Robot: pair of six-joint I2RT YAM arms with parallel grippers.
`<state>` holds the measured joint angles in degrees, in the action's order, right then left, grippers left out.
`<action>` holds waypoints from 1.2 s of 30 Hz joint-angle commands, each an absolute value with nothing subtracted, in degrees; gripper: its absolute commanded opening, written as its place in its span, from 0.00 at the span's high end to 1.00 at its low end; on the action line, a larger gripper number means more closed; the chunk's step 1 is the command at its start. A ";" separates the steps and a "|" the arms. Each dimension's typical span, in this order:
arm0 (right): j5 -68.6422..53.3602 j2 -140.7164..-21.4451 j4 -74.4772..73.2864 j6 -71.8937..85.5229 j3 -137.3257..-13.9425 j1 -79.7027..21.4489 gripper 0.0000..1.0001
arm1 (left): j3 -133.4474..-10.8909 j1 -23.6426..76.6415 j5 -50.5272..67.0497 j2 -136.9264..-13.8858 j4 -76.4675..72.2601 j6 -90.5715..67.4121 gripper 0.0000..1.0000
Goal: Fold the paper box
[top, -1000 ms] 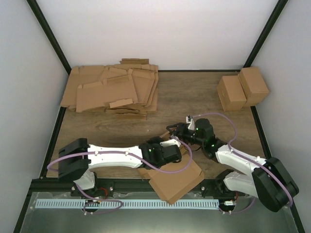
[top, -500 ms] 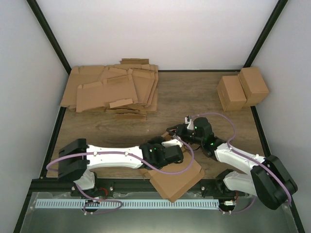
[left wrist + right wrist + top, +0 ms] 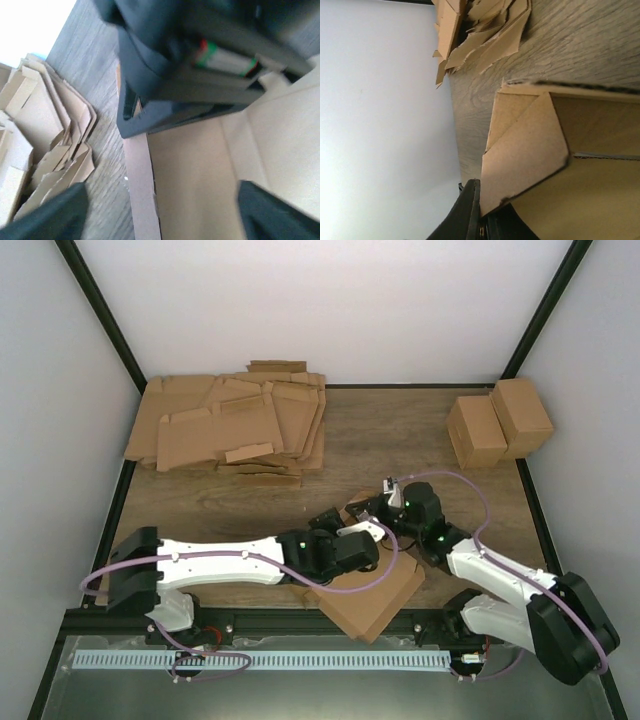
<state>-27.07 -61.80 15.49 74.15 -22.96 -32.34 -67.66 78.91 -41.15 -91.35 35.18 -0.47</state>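
The box has my left gripper reaching over it and crowding my right gripper at the corner flap, so my left gripper will back away and grasp the box's side (image 3: 142, 192) from outside.
The paper box (image 3: 372, 592) lies partly folded near the table's front edge, its brown panels tilted under both arms. My left gripper (image 3: 352, 542) hovers over the box's far side, its fingers (image 3: 52, 215) spread wide. In the left wrist view a raised side wall of the paper box (image 3: 142, 192) and its inner floor lie between them, untouched. My right gripper (image 3: 364, 512) meets the box from the far right. In the right wrist view my right gripper (image 3: 485, 220) is shut on a pointed corner flap (image 3: 525, 155) of the box.
A pile of flat die-cut cardboard sheets (image 3: 235, 430) covers the back left of the table. Two small folded cartons (image 3: 498, 423) stand at the back right. White enclosure walls ring the table, and a metal rail (image 3: 260, 660) runs along the front.
My left gripper has opened and let go of the box, shifting slightly away. My right gripper has closed onto the corner flap. The box has turned a little.
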 commanded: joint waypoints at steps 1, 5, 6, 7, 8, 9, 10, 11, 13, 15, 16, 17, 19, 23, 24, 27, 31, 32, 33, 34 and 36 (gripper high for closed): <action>-27.69 -60.23 17.03 71.95 -23.25 -32.12 0.99 | -71.11 78.68 -34.02 -84.59 35.78 -6.50 0.01; -28.83 -59.58 19.69 71.46 -21.75 -32.14 0.99 | -72.82 73.80 -27.44 -79.42 38.41 -16.93 0.00; -29.03 -59.31 21.06 71.46 -21.10 -32.15 0.99 | -73.45 71.61 -24.58 -78.21 40.07 -19.74 0.00; -29.16 -59.10 22.99 71.69 -20.37 -32.14 0.99 | -74.17 68.90 -21.06 -77.40 41.50 -21.70 0.00; -29.24 -58.97 24.90 72.04 -19.67 -32.12 0.99 | -74.53 65.59 -17.28 -76.61 42.54 -22.88 0.00; -29.53 -59.04 26.56 72.29 -19.31 -32.16 0.99 | -74.53 63.45 -14.29 -75.73 42.99 -23.51 0.00; -29.74 -59.32 28.09 72.13 -19.17 -32.15 0.99 | -74.19 61.42 -11.50 -74.57 42.91 -23.85 0.00; -29.85 -59.58 28.24 71.83 -19.52 -32.21 0.99 | -73.47 59.57 -8.44 -73.39 42.28 -23.85 0.00; -29.93 -59.97 27.24 70.62 -20.70 -32.12 0.99 | -71.19 55.99 -1.37 -70.60 39.47 -23.88 0.00; -29.90 -60.11 26.67 69.32 -21.42 -32.12 0.99 | -68.78 52.49 7.61 -68.73 37.07 -23.81 0.00; -29.95 -60.00 26.78 69.00 -21.39 -32.10 0.99 | -67.86 51.20 11.87 -68.43 36.37 -23.82 0.00; -29.97 -59.84 26.92 68.61 -21.30 -32.15 0.99 | -67.03 50.03 14.88 -68.43 35.86 -24.04 0.00; -29.86 -59.69 27.05 67.76 -21.06 -32.17 0.99 | -65.64 49.11 18.42 -68.88 35.28 -24.39 0.00; -30.00 -59.85 28.87 66.06 -20.04 -32.12 0.99 | -62.94 48.91 20.79 -69.77 33.63 -24.56 0.00; -30.07 -59.97 29.78 65.87 -19.57 -32.17 0.99 | -62.27 48.94 21.40 -70.06 32.91 -24.59 0.00; -29.98 -60.26 32.48 65.47 -18.19 -32.17 0.99 | -60.17 48.95 22.47 -71.72 31.31 -24.49 0.03; -30.01 -61.22 34.70 65.73 -16.36 -32.17 0.99 | -59.67 48.98 21.93 -75.57 32.40 -23.87 0.08; -29.98 -61.53 34.98 65.74 -16.13 -32.10 0.99 | -59.49 49.05 21.97 -76.34 32.30 -23.75 0.09; -30.03 -61.94 35.18 65.82 -15.95 -32.16 0.99 | -59.34 49.13 21.97 -76.94 32.12 -23.60 0.10; -30.14 -62.36 35.57 65.83 -15.73 -32.14 0.99 | -59.21 49.21 22.35 -77.46 31.84 -23.41 0.12; -30.67 -63.24 36.72 65.92 -15.37 -32.10 0.99 | -58.67 49.18 23.65 -78.25 30.87 -22.93 0.15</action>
